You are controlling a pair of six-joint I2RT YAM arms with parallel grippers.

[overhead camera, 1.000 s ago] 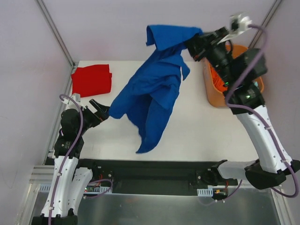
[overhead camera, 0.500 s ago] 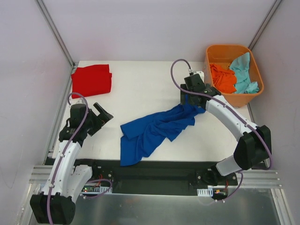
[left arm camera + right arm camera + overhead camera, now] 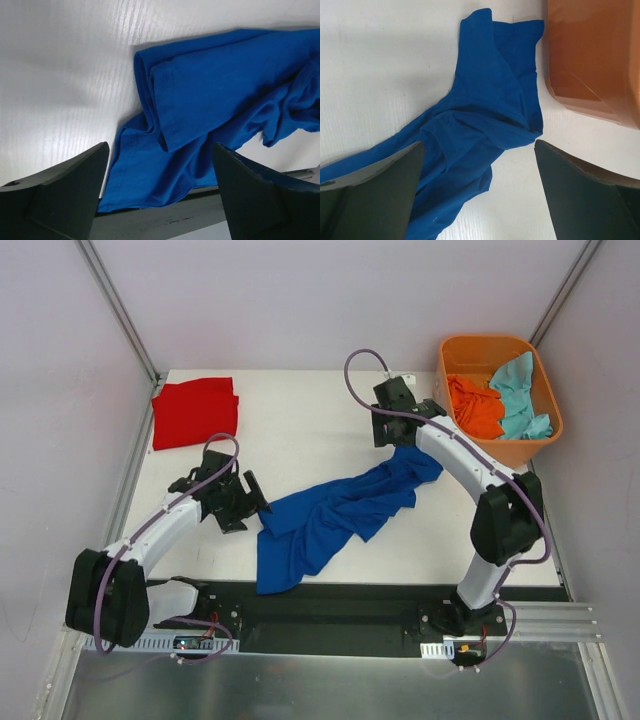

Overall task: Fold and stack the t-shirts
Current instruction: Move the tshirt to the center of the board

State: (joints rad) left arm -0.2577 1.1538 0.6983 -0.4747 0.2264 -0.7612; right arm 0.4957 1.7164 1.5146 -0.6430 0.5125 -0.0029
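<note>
I need to close my right gripper on the far end (image 3: pixel 405 450) (image 3: pixel 485 57) of the royal-blue t-shirt, next to the orange tub.
A royal-blue t-shirt (image 3: pixel 340 508) lies crumpled in a diagonal band across the middle of the white table (image 3: pixel 300 425). My left gripper (image 3: pixel 247 506) hovers open just off its lower-left end; the left wrist view shows the blue cloth (image 3: pixel 210 85) ahead of and below my left gripper (image 3: pixel 159 147). Above the shirt's upper-right end, my right gripper (image 3: pixel 397 438) also stands open, with the blue shirt (image 3: pixel 485 105) beneath my right gripper (image 3: pixel 479 145) and nothing held. A folded red t-shirt (image 3: pixel 195 412) rests at the far left corner.
An orange plastic tub (image 3: pixel 500 445) stands at the far right, holding an orange shirt (image 3: pixel 475 406) and a teal shirt (image 3: pixel 520 390); its wall (image 3: pixel 590 55) is close to my right gripper. The blue shirt's lower end reaches the table's front edge (image 3: pixel 400 585).
The right gripper opened and let go of the blue shirt, which went from hanging high to lying on the table. The left arm swung right toward the shirt's lower-left end.
</note>
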